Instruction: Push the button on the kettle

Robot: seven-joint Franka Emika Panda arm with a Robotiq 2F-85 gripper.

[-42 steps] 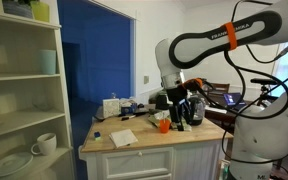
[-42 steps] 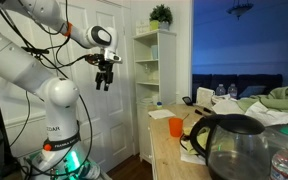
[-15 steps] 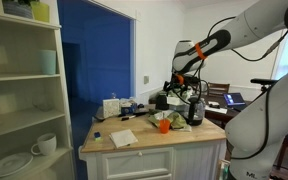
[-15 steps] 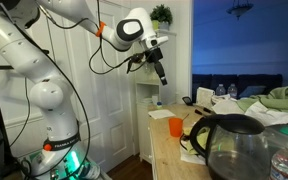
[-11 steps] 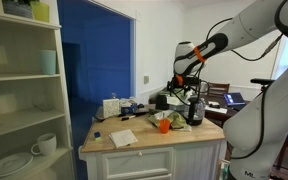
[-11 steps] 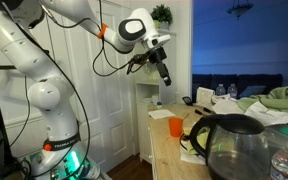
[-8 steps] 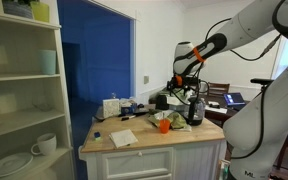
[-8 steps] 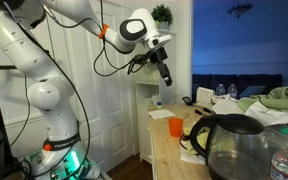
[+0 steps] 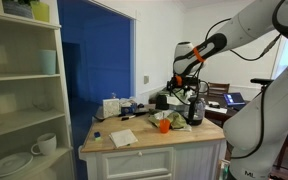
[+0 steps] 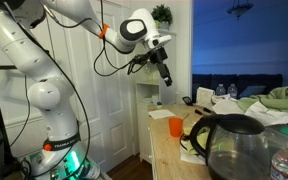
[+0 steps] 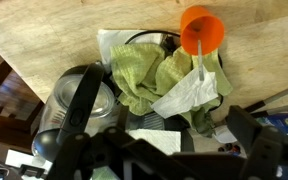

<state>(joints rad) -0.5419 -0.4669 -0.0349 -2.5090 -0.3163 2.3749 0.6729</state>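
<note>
Next, my gripper goes to just above the black top [image 9: 195, 99] [image 11: 74, 122] of the kettle and closes on the way, so it can push the button.
The kettle [image 9: 194, 108] is a tall glass jug with a black top and handle, standing at the far end of the wooden counter. It fills the near right of an exterior view [image 10: 234, 146] and lies at the lower left of the wrist view [image 11: 79, 105]. My gripper [image 9: 189, 86] hangs in the air above the kettle and does not touch it. It also shows high above the counter in an exterior view [image 10: 165, 76]. In the wrist view its dark fingers [image 11: 169, 160] stand wide apart with nothing between them.
A small orange cup [image 9: 164, 125] [image 10: 175, 126] [image 11: 201, 32] stands beside the kettle. A green cloth [image 11: 154, 75] and white paper [image 11: 189, 95] lie between them. A white patterned box [image 9: 111, 106] stands at the counter's back. A white shelf unit [image 9: 24, 100] stands beside the counter.
Over the last second the gripper moved slightly up and toward the counter end, then held nearly still. The kettle and cup have not moved.
</note>
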